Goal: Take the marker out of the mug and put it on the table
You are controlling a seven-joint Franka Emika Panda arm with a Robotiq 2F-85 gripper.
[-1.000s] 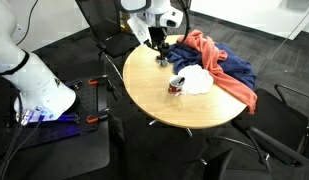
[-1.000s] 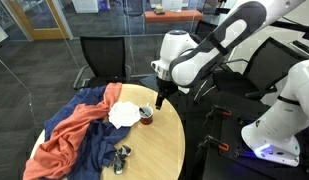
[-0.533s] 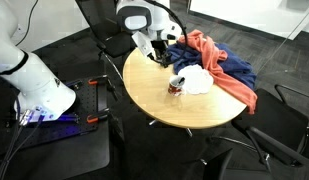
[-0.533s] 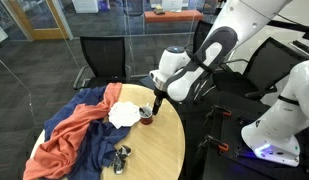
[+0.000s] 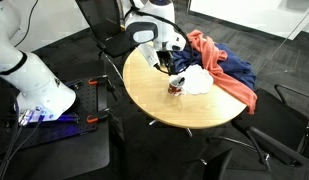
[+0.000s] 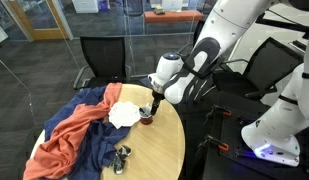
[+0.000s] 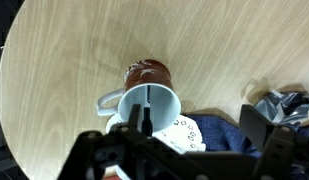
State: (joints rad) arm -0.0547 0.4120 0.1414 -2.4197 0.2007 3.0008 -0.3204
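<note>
The gripper will next move to the marker's upper end (image 5: 173, 74) (image 7: 147, 127) at the opening of the mug and close there.
The mug (image 7: 149, 92), reddish-brown outside and pale inside, stands on the round tan table (image 7: 64, 60) against a white cloth. It also shows in both exterior views (image 5: 177, 86) (image 6: 147, 117). The marker (image 7: 147, 116) is a thin dark stick standing inside the mug. My gripper (image 7: 194, 125) is open and hangs just above the mug, with one finger at the mug's opening next to the marker and the other far off to the right. It also shows low over the mug in both exterior views (image 5: 166, 68) (image 6: 154, 103). It holds nothing.
A white dotted cloth (image 6: 122, 114) lies beside the mug, on blue (image 5: 232, 70) and orange (image 6: 64, 140) cloths that cover one side of the table. A small dark and silver crumpled foil wrapper (image 6: 121, 157) sits near the table's edge. Black chairs (image 6: 99, 60) surround the table.
The arm has swung from the table's edge towards the mug and come down, so the open gripper now sits right over the mug's opening.
</note>
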